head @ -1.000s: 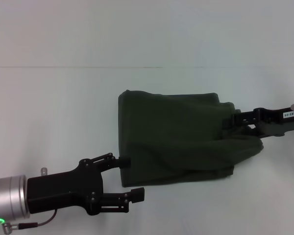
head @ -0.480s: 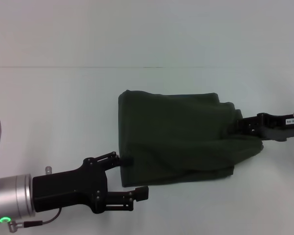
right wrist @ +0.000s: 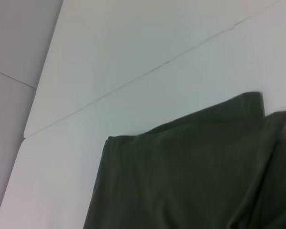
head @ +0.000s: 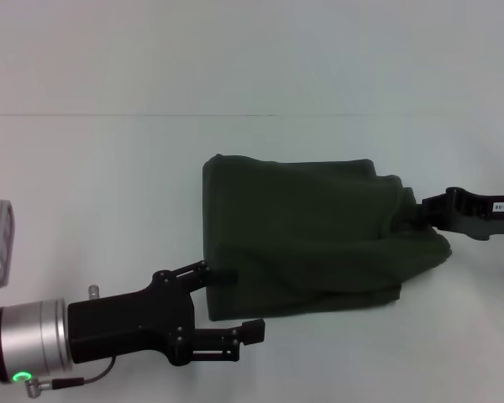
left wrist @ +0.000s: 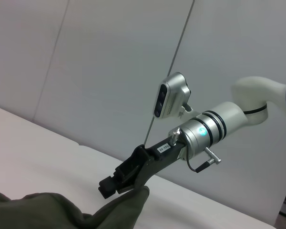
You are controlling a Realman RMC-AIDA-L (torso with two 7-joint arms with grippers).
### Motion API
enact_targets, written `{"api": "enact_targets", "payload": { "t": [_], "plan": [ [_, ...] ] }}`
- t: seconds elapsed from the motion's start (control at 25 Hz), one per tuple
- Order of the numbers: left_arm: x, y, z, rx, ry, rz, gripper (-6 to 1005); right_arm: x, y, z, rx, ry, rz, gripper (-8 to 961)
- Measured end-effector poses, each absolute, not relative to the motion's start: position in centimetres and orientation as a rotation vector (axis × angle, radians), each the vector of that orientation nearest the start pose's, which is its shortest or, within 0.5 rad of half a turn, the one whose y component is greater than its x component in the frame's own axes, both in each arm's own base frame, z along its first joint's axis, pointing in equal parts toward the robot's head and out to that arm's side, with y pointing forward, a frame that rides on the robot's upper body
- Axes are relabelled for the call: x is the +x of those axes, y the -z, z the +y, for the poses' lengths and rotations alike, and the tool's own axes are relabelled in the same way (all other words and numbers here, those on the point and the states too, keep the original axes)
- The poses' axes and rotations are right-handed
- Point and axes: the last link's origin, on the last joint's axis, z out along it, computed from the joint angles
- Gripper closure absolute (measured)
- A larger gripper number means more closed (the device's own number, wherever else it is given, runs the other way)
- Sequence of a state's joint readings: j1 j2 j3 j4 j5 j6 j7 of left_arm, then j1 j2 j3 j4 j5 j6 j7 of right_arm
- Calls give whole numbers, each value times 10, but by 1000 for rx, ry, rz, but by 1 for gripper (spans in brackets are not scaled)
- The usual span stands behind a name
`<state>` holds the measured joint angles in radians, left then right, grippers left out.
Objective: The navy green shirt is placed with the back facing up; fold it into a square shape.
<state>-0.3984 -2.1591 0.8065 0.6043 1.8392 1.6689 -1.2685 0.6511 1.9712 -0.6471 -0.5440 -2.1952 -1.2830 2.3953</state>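
Note:
I need to open my right gripper, as the shirt's edge lies bunched at it, then grab the puckered cloth nearer the front [head: 410, 238] and pull it toward the back.
The navy green shirt [head: 302, 243] lies plain side up in a rough rectangle at the middle of the white table [head: 109, 185], with its right edge bunched and puckered. My left gripper [head: 235, 300] is open at the shirt's near-left corner, one finger [head: 208, 271] at the left edge and the other [head: 250, 331] just in front of the near edge. My right gripper [head: 427, 211] sits at the shirt's right edge. In the left wrist view the right gripper [left wrist: 117, 181] is beside a raised peak of the shirt [left wrist: 62, 210]. The right wrist view shows the shirt [right wrist: 190, 176], the table and part of the wall.
A thin seam [head: 151, 115] crosses the table behind the shirt. Bare white surface surrounds the cloth on the left, back and front. A grey panelled wall [left wrist: 109, 57] stands beyond the table.
My left arm has slid right, bringing its open fingers up to the shirt's near-left corner. My right gripper has drawn back to the right along the shirt's right edge. The shirt has kept its shape.

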Motion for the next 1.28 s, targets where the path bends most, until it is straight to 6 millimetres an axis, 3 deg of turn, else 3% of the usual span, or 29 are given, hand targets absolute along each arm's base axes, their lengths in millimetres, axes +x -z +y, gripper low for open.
{"api": "enact_targets", "payload": {
  "t": [0.2,0.64,0.76,0.96,1.28],
  "plan": [
    [-252,41,275,-2772,997,-634,49,294,-25,382,-2059,-555,1907,907],
    [-253,40,275,-2772,995,-638,50,299,-33,383,-2025,-483,1953,922],
    [-253,40,275,-2770,995,-638,50,298,-29,383,-2029,-473,1954,702],
    [-254,39,276,-2766,995,-638,49,294,-23,383,-2038,-475,1958,456],
    [-255,38,275,-2761,992,-636,49,292,-15,381,-2043,-473,1980,441]
  ]
}}
